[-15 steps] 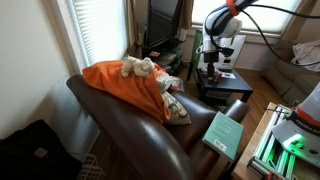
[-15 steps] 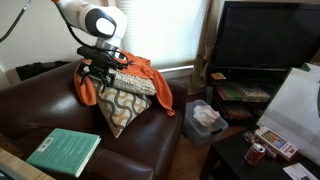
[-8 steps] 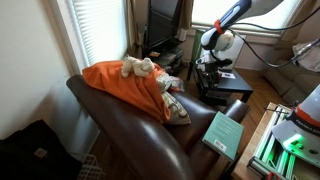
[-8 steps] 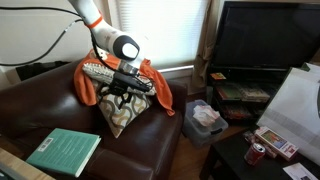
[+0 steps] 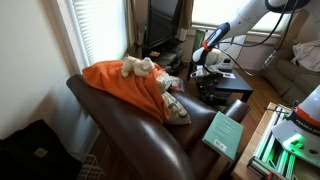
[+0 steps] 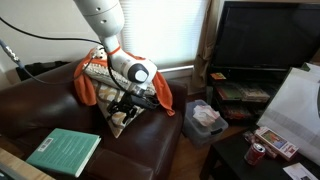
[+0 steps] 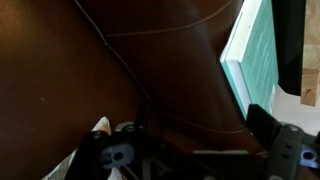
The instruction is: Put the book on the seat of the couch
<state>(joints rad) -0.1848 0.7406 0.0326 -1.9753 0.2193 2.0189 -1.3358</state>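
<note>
The gripper should move to the teal-green book next and close on the book's end (image 5: 229, 119) (image 7: 258, 105) facing the TV stand.
The teal-green book (image 6: 65, 151) lies flat on the dark brown leather at the couch's front corner. It also shows in an exterior view (image 5: 225, 134) and at the upper right of the wrist view (image 7: 256, 55). The seat of the couch (image 6: 150, 140) is glossy brown leather, seen in the wrist view (image 7: 120, 70) too. My gripper (image 6: 123, 107) hangs low over the seat beside the patterned pillow, well away from the book. It appears open and empty in the wrist view (image 7: 195, 150). It also shows in an exterior view (image 5: 203, 70).
An orange blanket (image 5: 120, 85) with a stuffed toy (image 5: 138, 66) and a patterned pillow (image 6: 120, 98) fill the back of the couch. A TV (image 6: 265, 45) on a stand, a basket (image 6: 206, 120) and a glowing green device (image 5: 290, 145) stand nearby.
The arm has come down from above the blanket toward the seat, in front of the pillow. The book has not moved.
</note>
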